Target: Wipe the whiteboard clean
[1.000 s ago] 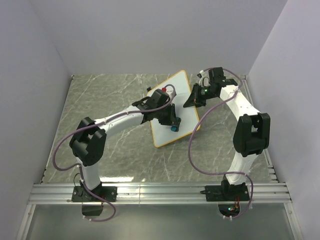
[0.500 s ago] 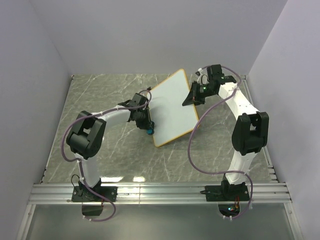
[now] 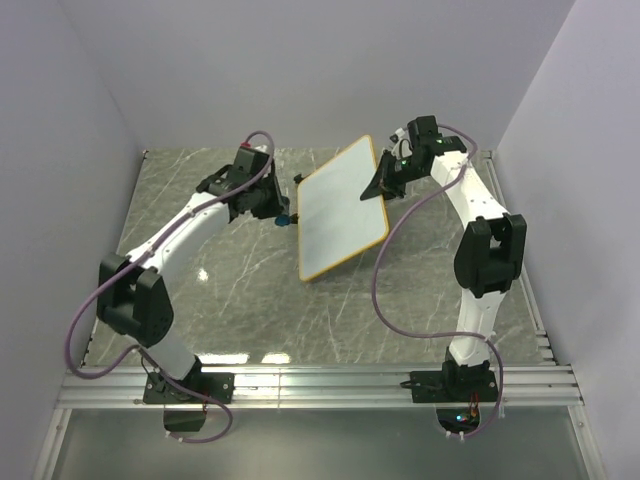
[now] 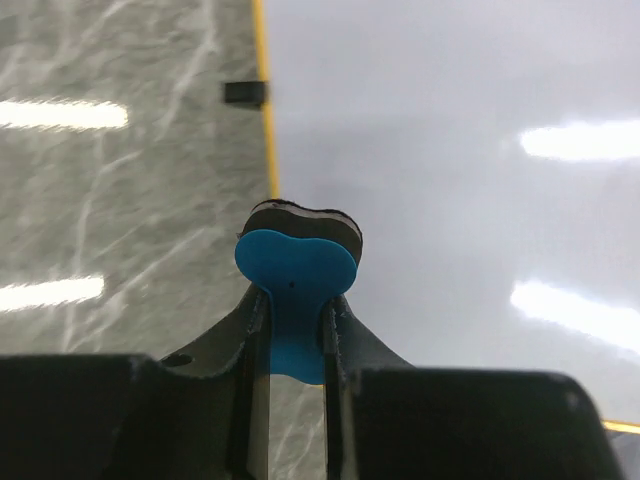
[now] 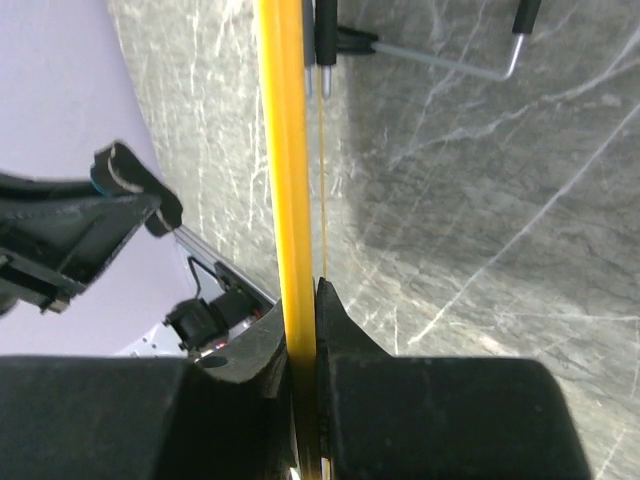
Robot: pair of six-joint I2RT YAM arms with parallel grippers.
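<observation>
Next, I let go of the whiteboard with my right gripper on the marble table (image 3: 342,184) between both grippers, a bit closer to the back wall.
The whiteboard (image 3: 343,205) is white with an orange-tan frame and no marks showing; it is tilted, its right edge lifted. My right gripper (image 3: 380,187) is shut on that right edge; in the right wrist view the yellow frame (image 5: 288,150) runs edge-on between the fingers, with black clips (image 5: 326,40) further along. My left gripper (image 3: 284,216) is shut on the blue bow-tie eraser (image 4: 296,275), held by the board's left edge. In the left wrist view the eraser's dark felt faces the white surface (image 4: 450,150) near the frame (image 4: 266,120).
The grey marble table (image 3: 200,270) lies under everything. Walls close in on the left, back and right. A metal rail (image 3: 320,385) runs along the near edge by the arm bases. The purple cable (image 3: 385,300) hangs from the right arm.
The left arm has swung left and back, carrying the eraser off the board's face to its left edge. The right gripper has shifted the board back.
</observation>
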